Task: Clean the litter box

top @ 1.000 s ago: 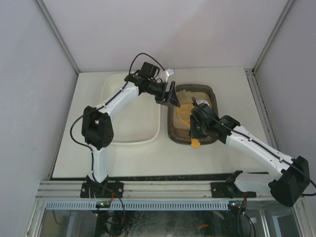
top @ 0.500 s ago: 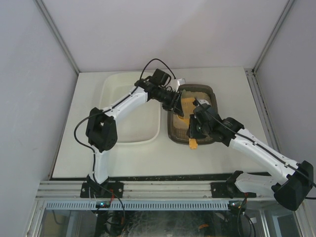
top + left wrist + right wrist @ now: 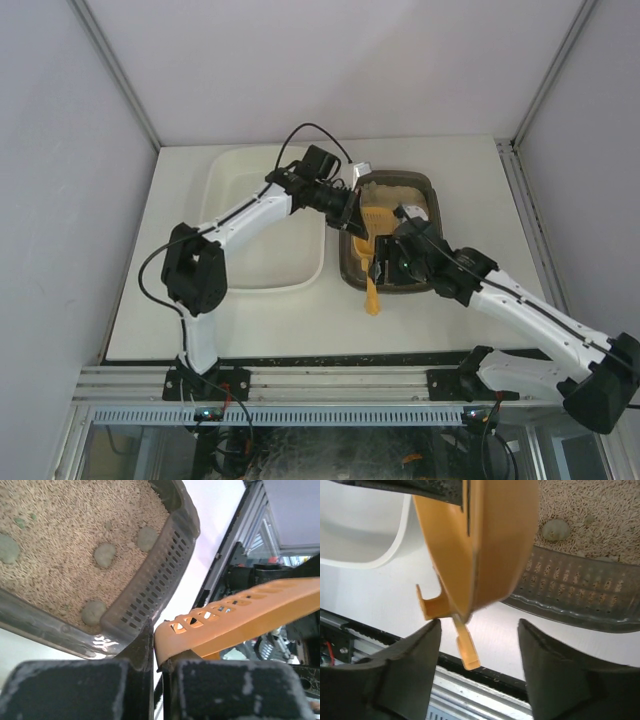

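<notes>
The scoop's head is held in my left gripper, so next my right gripper takes the scoop over by its handle [image 3: 371,298] before it digs out the clumps.
The dark grey-brown litter box [image 3: 433,205] holds beige litter with several grey-green clumps [image 3: 104,555]. An orange slotted scoop [image 3: 373,222] hangs over the box's near left corner, its handle pointing down towards the table's near edge. My left gripper [image 3: 353,213] is shut on the rim of the scoop's head [image 3: 240,615], the pinch [image 3: 160,662] showing in the left wrist view. My right gripper [image 3: 386,262] stands open around the scoop's handle [image 3: 467,650] without touching it, its jaws [image 3: 480,652] wide apart. The scoop [image 3: 480,545] looks blurred there.
A larger cream-white tub [image 3: 262,235] sits left of the litter box [image 3: 580,595], its curved corner [image 3: 365,545] close to the scoop. Bare white table lies in front of both, ending at a black strip and metal rail [image 3: 330,380].
The left gripper came over from the tub side and shut on the scoop's head. The right gripper opened and let go of the handle. The scoop's handle swung down towards the near edge.
</notes>
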You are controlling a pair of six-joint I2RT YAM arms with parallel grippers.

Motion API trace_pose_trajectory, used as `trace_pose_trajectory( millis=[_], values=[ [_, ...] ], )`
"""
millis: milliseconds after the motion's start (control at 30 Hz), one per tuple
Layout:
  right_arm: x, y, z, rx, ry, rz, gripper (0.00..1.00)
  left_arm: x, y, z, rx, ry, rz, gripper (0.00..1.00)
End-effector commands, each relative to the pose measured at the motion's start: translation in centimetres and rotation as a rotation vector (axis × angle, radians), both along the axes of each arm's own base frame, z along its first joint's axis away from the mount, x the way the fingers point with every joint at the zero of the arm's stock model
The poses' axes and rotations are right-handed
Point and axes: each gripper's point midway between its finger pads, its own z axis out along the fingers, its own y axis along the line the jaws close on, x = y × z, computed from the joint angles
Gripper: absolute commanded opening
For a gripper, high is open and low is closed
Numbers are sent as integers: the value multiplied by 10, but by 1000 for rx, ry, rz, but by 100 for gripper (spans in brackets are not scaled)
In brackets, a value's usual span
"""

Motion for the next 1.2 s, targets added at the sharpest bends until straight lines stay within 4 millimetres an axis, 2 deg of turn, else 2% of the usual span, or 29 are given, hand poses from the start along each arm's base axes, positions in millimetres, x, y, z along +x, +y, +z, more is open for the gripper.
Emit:
trace_pose_trajectory(
  millis=[0,67,100,133,167,267,533,700,800,867,967,1000,1033,1133,1167],
  values=[
    [3,1,24,141,-138,-45,72,-2,-1,64,-208,-55,58,0],
    [0,3,32,237,-194,-49,83,-5,4,66,-265,-4,104,0],
    [-3,2,32,275,-214,-54,85,-6,3,81,-318,-3,117,0],
    [-4,2,35,318,-236,-63,86,-9,7,77,-338,32,143,0],
    [-5,1,36,347,-252,-68,86,-12,10,83,-371,67,177,0],
    [-10,0,37,399,-284,-73,85,-14,18,95,-410,53,240,0],
    [-12,11,49,433,-348,-46,75,-14,25,98,-404,37,283,0],
    [-7,17,53,447,-362,-43,61,-14,25,92,-395,43,282,0],
    [-6,19,61,463,-377,-35,46,-14,26,92,-393,34,287,0],
    [-5,18,65,465,-387,-42,31,-13,28,92,-385,29,299,0],
    [-5,15,66,459,-372,-56,0,-11,33,91,-368,5,339,1],
    [-5,14,66,459,-364,-64,0,-10,36,89,-358,-5,364,5],
    [-6,13,67,461,-354,-75,0,-8,41,88,-348,-18,395,18],
    [-8,-1,55,412,-285,-149,0,-3,58,89,-330,-77,508,91],
    [-9,-7,50,385,-258,-175,0,-1,65,87,-319,-91,558,99]
  ],
)
